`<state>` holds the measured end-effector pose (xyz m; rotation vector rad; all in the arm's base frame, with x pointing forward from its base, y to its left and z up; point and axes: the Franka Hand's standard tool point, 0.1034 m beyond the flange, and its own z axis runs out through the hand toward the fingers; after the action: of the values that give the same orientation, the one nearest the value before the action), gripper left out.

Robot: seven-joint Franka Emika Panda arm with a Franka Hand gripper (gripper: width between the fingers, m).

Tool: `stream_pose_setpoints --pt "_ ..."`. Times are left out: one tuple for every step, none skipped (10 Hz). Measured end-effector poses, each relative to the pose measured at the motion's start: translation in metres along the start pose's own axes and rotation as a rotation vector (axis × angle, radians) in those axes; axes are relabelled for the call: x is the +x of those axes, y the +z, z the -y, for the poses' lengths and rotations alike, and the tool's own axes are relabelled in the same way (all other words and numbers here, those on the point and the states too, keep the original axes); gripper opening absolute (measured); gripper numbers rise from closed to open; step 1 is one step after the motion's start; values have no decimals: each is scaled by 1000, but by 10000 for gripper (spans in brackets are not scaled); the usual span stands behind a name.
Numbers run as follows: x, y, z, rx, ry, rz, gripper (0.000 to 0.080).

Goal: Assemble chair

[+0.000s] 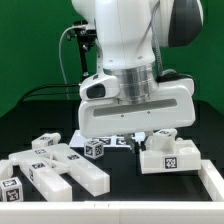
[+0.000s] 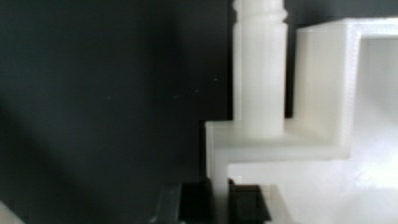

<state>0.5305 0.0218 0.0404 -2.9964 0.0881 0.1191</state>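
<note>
My gripper has the white tagged block. Next, I set it down on the black tabletop inside the white rim's corner [image 1: 182,187].
In the wrist view my gripper [image 2: 222,203] is shut on a thin white wall of a stepped chair block. A white rod with a knobbed tip stands further off, clear of the dark fingers [image 2: 189,203]. In the exterior view the white hand [image 1: 135,100] hangs low over the table with its fingertips showing, right beside a white tagged block [image 1: 168,156] at the exterior view's right. Long white tagged chair bars [image 1: 55,170] lie at the exterior view's lower left. A small tagged cube sits near the middle.
The marker board [image 1: 122,141] lies under the hand, mostly hidden. A white raised rim [image 1: 212,188] runs along the exterior view's lower right. Black cables [image 1: 68,60] hang behind the arm. The tabletop is black and the backdrop is green.
</note>
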Motion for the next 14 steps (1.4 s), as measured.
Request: stream_pose_setpoints --pt "23 1 2 8 -2 5 26" --pt "52 1 7 10 -18 -25 26" --pt "66 1 11 14 -19 -40 26" --pt "64 2 10 15 -18 -39 26" --pt "64 3 10 15 -18 -37 26" --pt "64 3 10 15 -18 -37 26" --pt "64 5 10 15 -18 -36 26" --pt "68 10 12 13 -23 -36 26" --pt "73 13 11 6 -35 -41 26" --pt "77 16 11 0 -42 -54 26" --pt "83 16 12 1 -42 -53 26" --pt "87 15 12 1 -44 -55 26" --pt "88 16 12 5 -55 -32 26" --pt "89 16 11 7 -59 -19 26"
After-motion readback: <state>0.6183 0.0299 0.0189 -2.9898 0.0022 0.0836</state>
